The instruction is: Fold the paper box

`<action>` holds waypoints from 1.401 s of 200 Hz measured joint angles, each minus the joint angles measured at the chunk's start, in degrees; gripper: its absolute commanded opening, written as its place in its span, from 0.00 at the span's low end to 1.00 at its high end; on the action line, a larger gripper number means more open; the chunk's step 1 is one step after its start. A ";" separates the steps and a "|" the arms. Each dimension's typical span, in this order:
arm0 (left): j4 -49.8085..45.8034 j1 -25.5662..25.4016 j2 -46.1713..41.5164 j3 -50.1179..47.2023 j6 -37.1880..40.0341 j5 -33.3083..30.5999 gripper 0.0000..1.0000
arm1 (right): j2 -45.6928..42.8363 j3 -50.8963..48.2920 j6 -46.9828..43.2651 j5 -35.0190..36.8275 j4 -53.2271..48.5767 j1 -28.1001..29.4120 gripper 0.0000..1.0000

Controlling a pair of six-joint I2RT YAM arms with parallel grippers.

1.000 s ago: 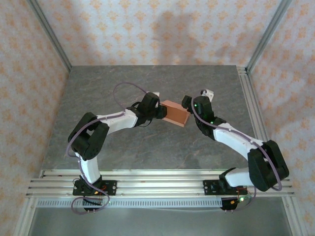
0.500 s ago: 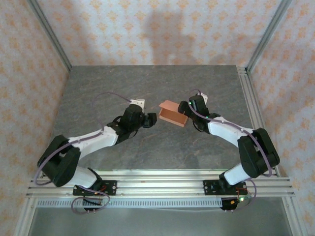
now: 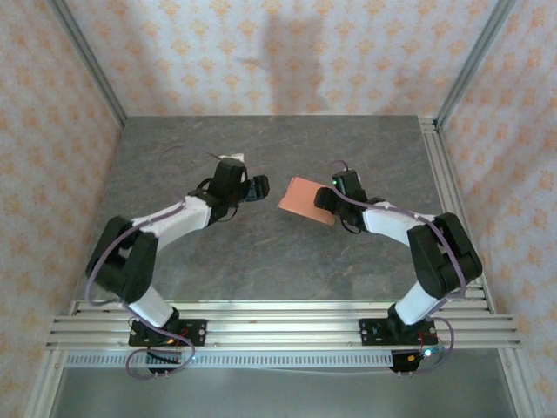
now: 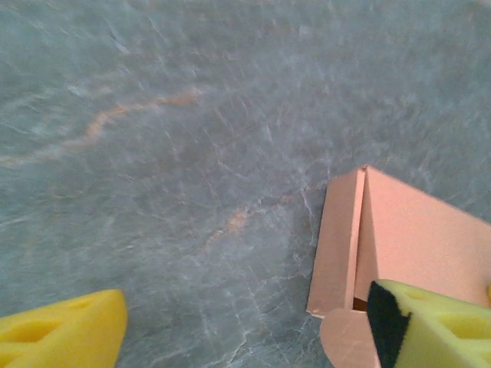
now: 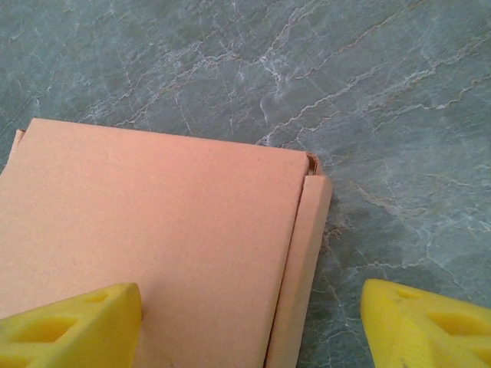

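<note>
The paper box sits crooked with a gap along its lid's edge, so my left gripper should pinch the box's side [image 4: 335, 249] there and straighten the box.
The paper box [image 3: 305, 198] lies flat on the table as a small salmon-orange rectangle with its lid down. In the left wrist view the paper box [image 4: 418, 241] sits at the right, a rounded tab [image 4: 347, 339] sticking out at its near corner. My left gripper [image 3: 258, 188] is open just left of the box and holds nothing; the left gripper [image 4: 245, 337] has bare table between its yellow fingers. My right gripper [image 3: 327, 198] is at the box's right end. That right gripper [image 5: 249, 330] is open, one finger [image 5: 73, 326] over the paper box [image 5: 153, 230], the other over the table.
The grey marbled table [image 3: 218, 261] stretches out on all sides of the box. Patterned walls with aluminium posts [image 3: 87, 65] close in the back and sides. The rail [image 3: 278, 322] carrying both arm bases runs along the near edge.
My left gripper let go of the box, opened and drew back to the left. The box, seen with its lid raised half a second ago, now lies flat. The right gripper narrowed slightly.
</note>
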 measured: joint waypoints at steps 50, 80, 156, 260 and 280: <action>-6.40 -0.02 13.42 14.29 -1.16 12.79 0.94 | 2.60 2.54 -0.24 -7.28 0.09 -4.02 0.73; -7.67 -0.02 19.28 18.80 -2.40 17.42 0.71 | 5.38 4.81 -0.79 -12.46 -0.02 -6.45 0.70; -9.44 -0.02 22.10 20.06 -4.70 22.27 0.36 | 10.36 9.18 -3.61 -19.78 0.04 -7.45 0.69; -9.07 -0.02 22.10 19.91 -5.53 25.00 0.20 | 3.45 0.76 -1.07 -19.32 8.90 -9.29 0.79; -9.31 0.00 22.10 19.96 -5.14 25.51 0.16 | 3.13 -0.11 -0.11 -19.43 10.25 -9.29 0.79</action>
